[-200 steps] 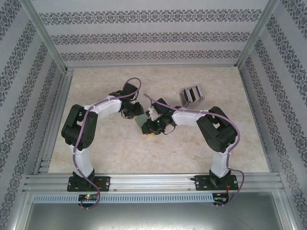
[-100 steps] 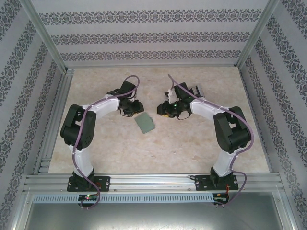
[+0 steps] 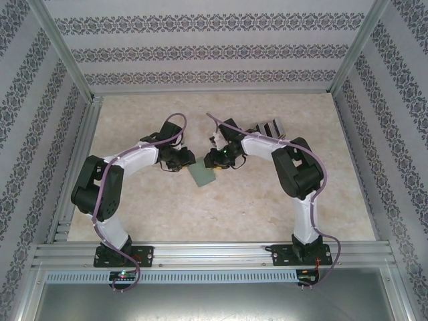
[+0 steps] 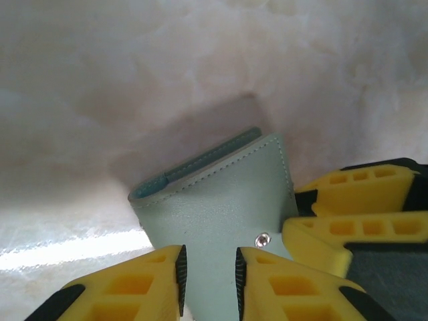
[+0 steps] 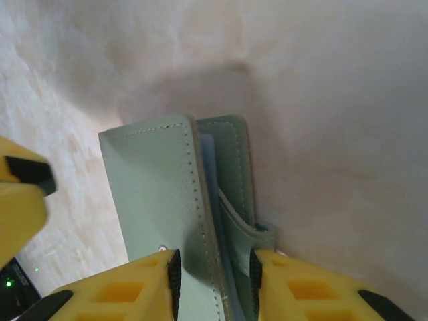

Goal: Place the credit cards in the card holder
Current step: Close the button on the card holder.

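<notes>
My right gripper spans the card holder's flap and folded strap, so it should back off and grab the strap alone [image 5: 263,233] while my left gripper steadies the card holder.
The card holder [image 3: 200,176] is a sage-green folded wallet on the table's middle, with both grippers meeting at it. In the left wrist view the card holder [image 4: 214,200] shows its flat face and snap, one edge raised. My left gripper [image 4: 208,284] stands open over that face. Its place from above is the wallet's left corner, left gripper [image 3: 186,164]. My right gripper [image 3: 212,162] is at the wallet's right side. It is open, right gripper [image 5: 212,284], astride the card holder's [image 5: 147,187] open edge and strap. A thin bluish edge lies between the flaps. The credit cards are hidden.
A grey upright slotted rack [image 3: 267,128] stands behind the right arm, towards the back right. Metal frame rails [image 3: 214,254] run along the near edge and sides, with patterned walls around. Bare marble-look tabletop [image 3: 167,214] lies in front of the wallet.
My right gripper swung out to the right and came back to the wallet. The left arm drew back a little, keeping its gripper at the wallet's left corner.
</notes>
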